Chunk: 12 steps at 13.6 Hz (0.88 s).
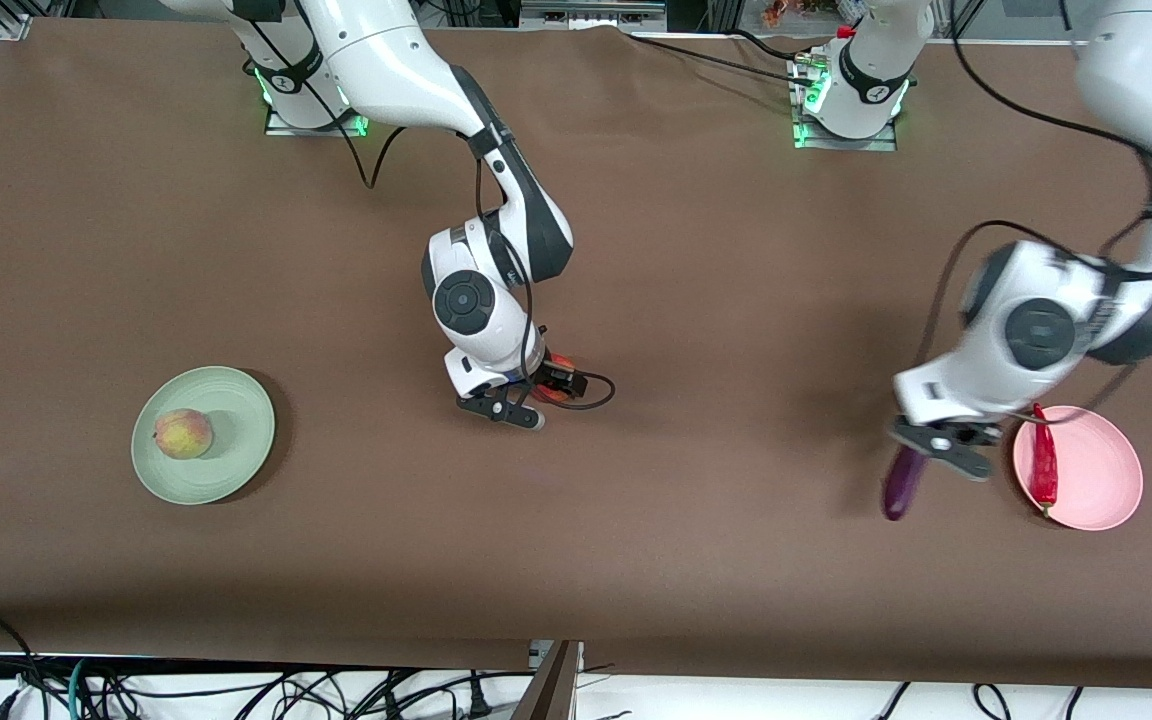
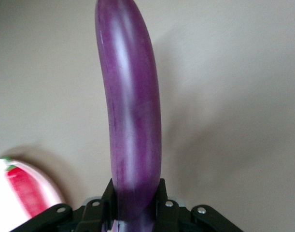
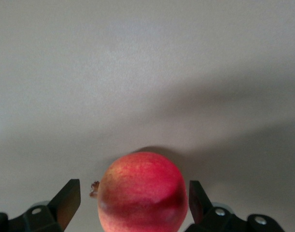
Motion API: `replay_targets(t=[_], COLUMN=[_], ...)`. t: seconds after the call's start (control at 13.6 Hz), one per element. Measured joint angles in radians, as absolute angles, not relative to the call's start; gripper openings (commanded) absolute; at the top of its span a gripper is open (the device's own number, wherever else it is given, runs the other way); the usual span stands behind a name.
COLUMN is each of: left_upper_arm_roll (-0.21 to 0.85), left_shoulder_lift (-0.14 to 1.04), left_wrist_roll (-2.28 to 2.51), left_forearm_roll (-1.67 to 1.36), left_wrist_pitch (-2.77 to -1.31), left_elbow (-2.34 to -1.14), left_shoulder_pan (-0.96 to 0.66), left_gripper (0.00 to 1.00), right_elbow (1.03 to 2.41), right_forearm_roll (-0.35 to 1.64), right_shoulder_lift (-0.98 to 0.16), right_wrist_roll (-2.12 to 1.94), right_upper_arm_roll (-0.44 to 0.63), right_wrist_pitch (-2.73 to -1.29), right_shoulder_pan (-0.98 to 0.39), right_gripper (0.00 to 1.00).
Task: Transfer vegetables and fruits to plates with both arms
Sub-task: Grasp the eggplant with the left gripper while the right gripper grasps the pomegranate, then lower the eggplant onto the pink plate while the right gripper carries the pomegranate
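Observation:
The robot's left gripper will release the purple eggplant on the pink plate's empty side [image 1: 1090, 487], next to the red chili pepper. The eggplant now juts out over the table.
My left gripper [image 1: 936, 445] [image 2: 135, 191] is shut on one end of the long purple eggplant [image 1: 903, 487] [image 2: 130, 96], which juts out over the table just beside the pink plate [image 1: 1101, 505] [image 2: 48, 186]. The red chili pepper [image 1: 1043, 462] [image 2: 24, 191] lies in that plate. My right gripper [image 1: 536, 395] [image 3: 134, 193] is open and low over mid-table, one finger on each side of the red pomegranate [image 1: 561, 365] [image 3: 142, 193], with a small gap at both sides. The peach [image 1: 183, 433] sits on the green plate [image 1: 236, 465] toward the right arm's end.
The brown table [image 1: 696, 300] stretches wide between the two plates. Both arm bases stand along its edge farthest from the front camera. Loose cables hang below the edge nearest that camera.

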<state>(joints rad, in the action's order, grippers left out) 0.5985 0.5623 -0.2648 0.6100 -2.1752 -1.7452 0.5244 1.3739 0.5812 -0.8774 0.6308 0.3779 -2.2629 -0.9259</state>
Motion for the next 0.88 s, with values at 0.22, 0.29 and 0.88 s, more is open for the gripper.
replay_targets(t=[0.22,0.29,0.88], left_upper_arm_roll=[0.534,0.489,0.293], left_shoulder_lift=[0.572,0.581,0.765], left_wrist_roll=[-0.462,-0.499,-0.580], left_forearm_roll=[0.610,0.610,0.610], left_wrist_pitch=[-2.175,-2.176,-2.419], left_elbow=[-1.675,-1.647,-1.545], left_shoulder_pan=[0.614,0.617,0.619], left_gripper=[0.00,0.00,0.22], right_elbow=[1.374,1.374,1.372], right_forearm_roll=[0.580,0.580,0.579], right_shoulder_lift=[-0.891,-0.897,-0.902], right_wrist_roll=[0.631,0.631,0.558], right_upper_arm_roll=[0.376,0.376,0.392], right_wrist_pitch=[-2.263,-2.263,-2.267], right_shoulder_pan=[-0.942,-0.946,-0.946], right_gripper=[0.99,0.88,0.18])
